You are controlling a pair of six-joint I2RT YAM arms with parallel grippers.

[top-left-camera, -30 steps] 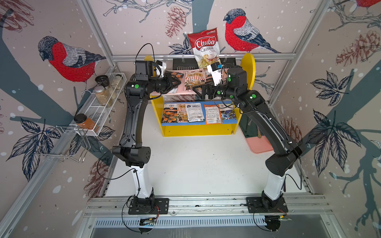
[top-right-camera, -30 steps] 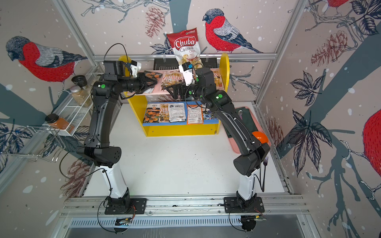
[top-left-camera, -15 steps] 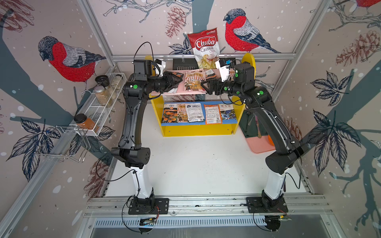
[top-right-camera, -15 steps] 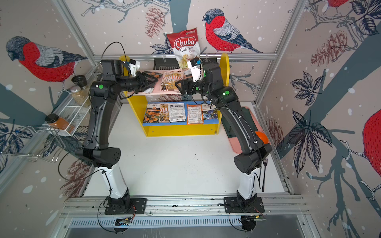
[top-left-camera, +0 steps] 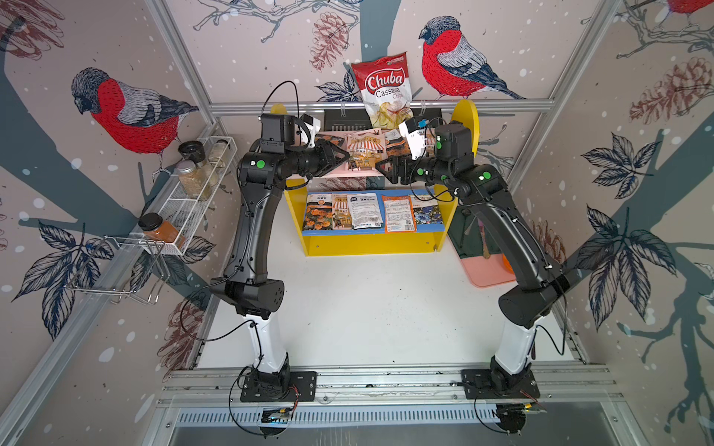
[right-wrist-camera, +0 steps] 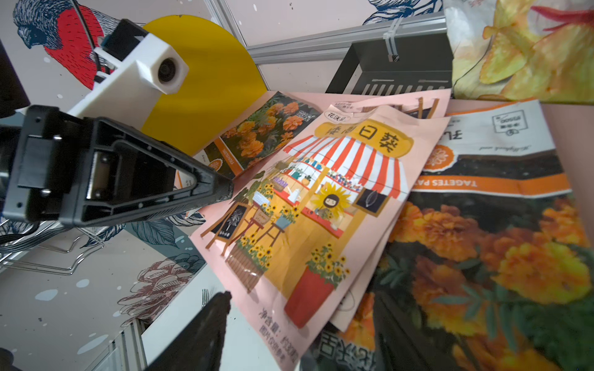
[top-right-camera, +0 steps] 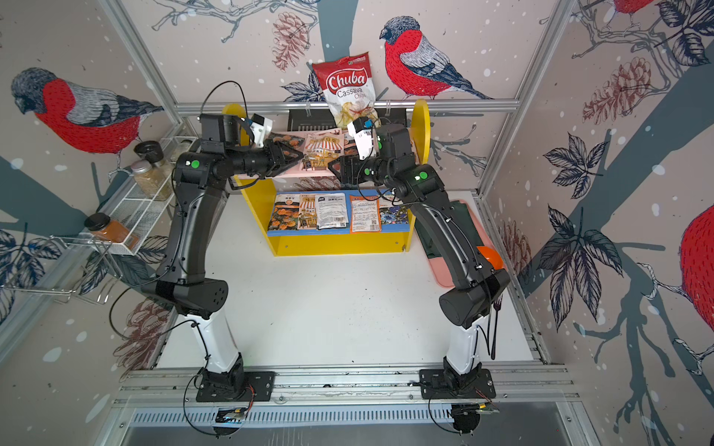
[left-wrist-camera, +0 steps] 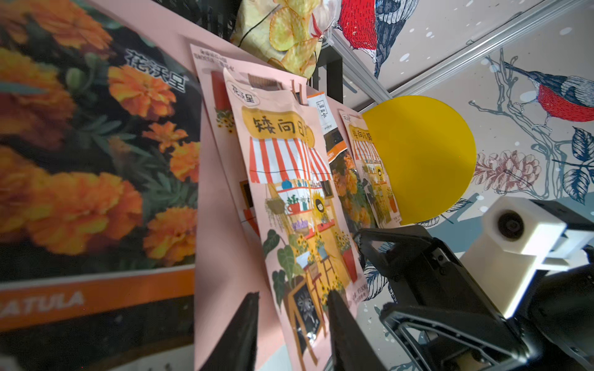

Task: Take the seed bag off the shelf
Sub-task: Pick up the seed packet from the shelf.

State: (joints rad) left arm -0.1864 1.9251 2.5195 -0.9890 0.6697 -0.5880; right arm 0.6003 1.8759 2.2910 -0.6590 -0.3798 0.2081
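Note:
Next, I pinch the bag's near corner [left-wrist-camera: 304, 341] with my left gripper and lift the bag clear, as the seed bag lies on another packet, loose in both open grippers.
The shelf [top-left-camera: 367, 243] stands at the back with seed packets on both boards. A pink seed bag [top-left-camera: 363, 154] [top-right-camera: 322, 152] with a striped awning picture lies on the pink upper board. It overhangs the front edge, on top of other packets. My left gripper [top-left-camera: 345, 155] [left-wrist-camera: 293, 294] is open at its left corner, and the bag's edge [left-wrist-camera: 289, 192] runs between the fingers. My right gripper [top-left-camera: 380, 168] [right-wrist-camera: 302, 302] is open at the right. Its fingers straddle the bag's [right-wrist-camera: 321, 208] front corner without pinching it.
Marigold packets [right-wrist-camera: 482, 257] lie under and beside the bag. Several more packets [top-left-camera: 363, 210] cover the blue lower board. A Chuba chips bag [top-left-camera: 384, 92] hangs behind the shelf. A white wire spice rack [top-left-camera: 193, 193] is on the left wall, and a pink tray [top-left-camera: 483, 276] lies at the right.
My left jaws, already open, have moved right to the bag's corner. The right wrist has lowered slightly and moved back toward the shelf, and its jaws have narrowed around the bag's edge.

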